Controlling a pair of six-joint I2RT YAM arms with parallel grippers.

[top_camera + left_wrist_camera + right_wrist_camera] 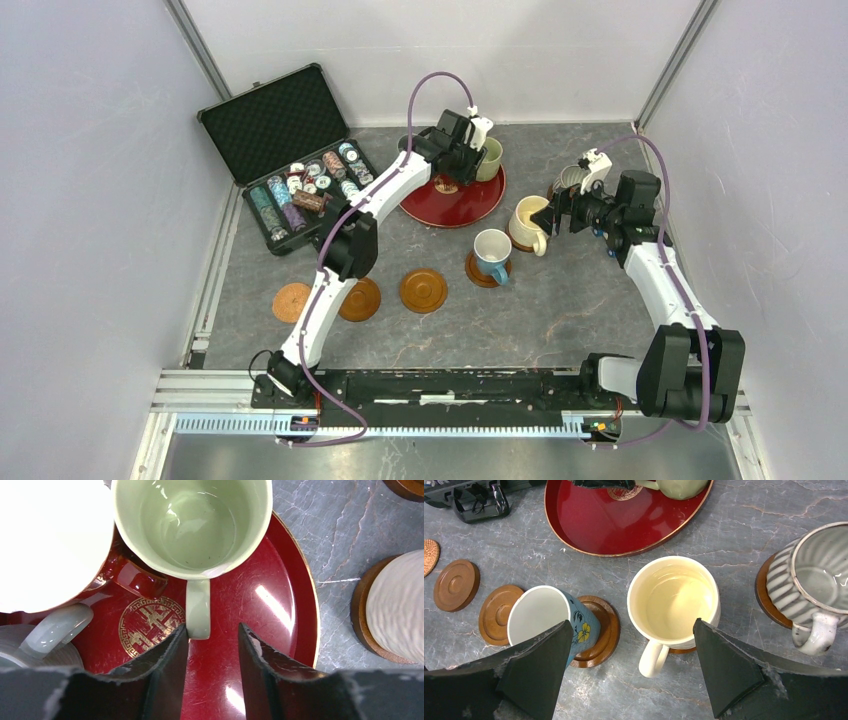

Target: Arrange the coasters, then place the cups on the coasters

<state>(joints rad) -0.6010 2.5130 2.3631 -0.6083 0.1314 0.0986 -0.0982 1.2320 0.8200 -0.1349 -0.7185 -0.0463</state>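
The left gripper's fingers reach only the outer end of the pale green cup's handle, so the robot should move in and grip it close to the cup's rim (198, 587).
On the red tray (280, 605) stands the pale green cup (192, 525). My left gripper (212, 632) is open astride its handle (198, 607); the left finger touches the handle and the right one stands apart. A white-inside reddish cup (45, 540) and a grey cup's handle (55, 630) sit beside it. The cream cup (674, 600), blue cup (549, 617) and ribbed cup (814, 580) each rest on a coaster (599, 630). My right gripper (631, 625) hangs wide open over the cream cup's handle, holding nothing. Two empty brown coasters (424, 290) (358, 299) and a lighter one (292, 302) lie in a row.
An open black case of poker chips (290, 160) lies at the back left. The left arm (345, 250) stretches over the empty coasters toward the tray (452, 205). Walls close in the grey marbled table (580, 310) on three sides.
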